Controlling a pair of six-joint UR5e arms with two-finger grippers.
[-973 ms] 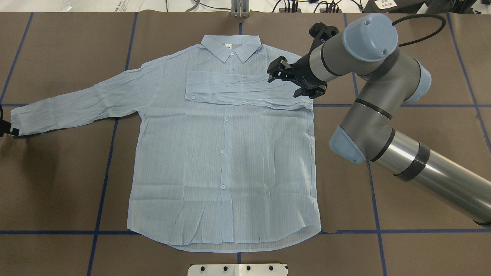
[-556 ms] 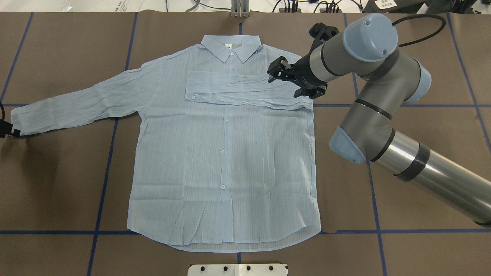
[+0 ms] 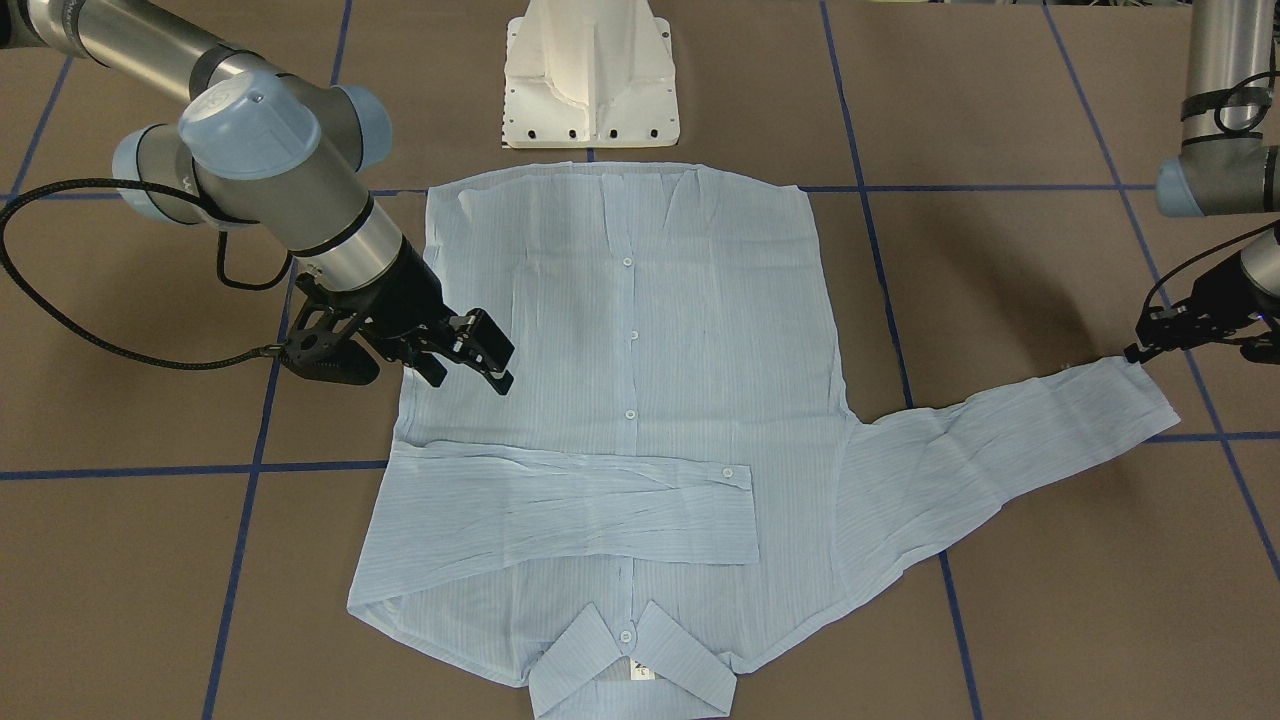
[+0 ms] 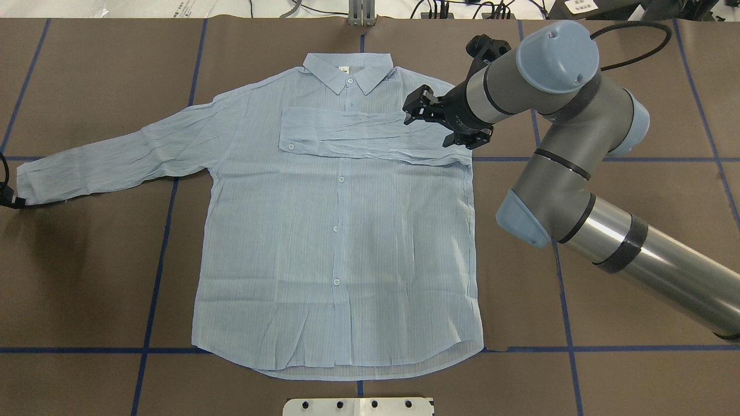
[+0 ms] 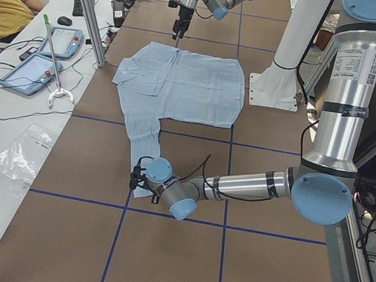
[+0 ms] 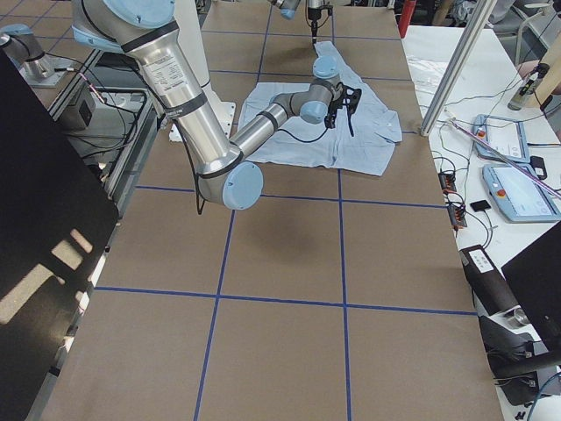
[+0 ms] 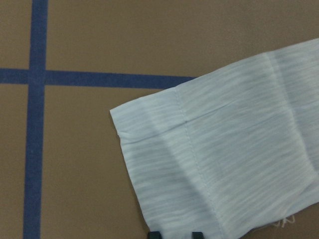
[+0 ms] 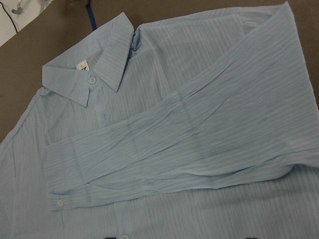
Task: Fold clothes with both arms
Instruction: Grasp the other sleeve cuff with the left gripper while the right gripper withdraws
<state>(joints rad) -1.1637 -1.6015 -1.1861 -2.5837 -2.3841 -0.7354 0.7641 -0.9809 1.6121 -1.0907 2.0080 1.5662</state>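
Observation:
Next, my left gripper should close on the cuff, and only then carry it over and let go of it on the folded sleeve [image 3: 542, 466], between the shoulder end of that sleeve and the buttons.
The pale blue striped shirt [image 4: 335, 231] lies flat, buttons up, with its collar [image 4: 347, 72] at the far side. One sleeve [image 4: 358, 136] is folded across the chest. My right gripper [image 4: 428, 131] hovers open and empty over that sleeve's shoulder end; it also shows in the front view [image 3: 470, 382]. The other sleeve stretches out to the left and ends in its cuff [image 4: 29, 182]. My left gripper [image 4: 7, 199] is at that cuff [image 7: 199, 149]. Its fingertips [image 7: 154, 234] stand a small gap apart at the cuff's edge.
The white pedestal base [image 3: 590, 80] stands at the table's near side. A metal post [image 4: 361, 14] stands behind the collar. Blue tape lines [image 4: 156, 260] cross the brown tabletop. Tablets [image 5: 46, 51] and a seated person [image 5: 4, 3] are beside the table.
My left gripper has slid slightly left, toward the overhead view's edge. The cuff, the shirt and the right arm have not moved.

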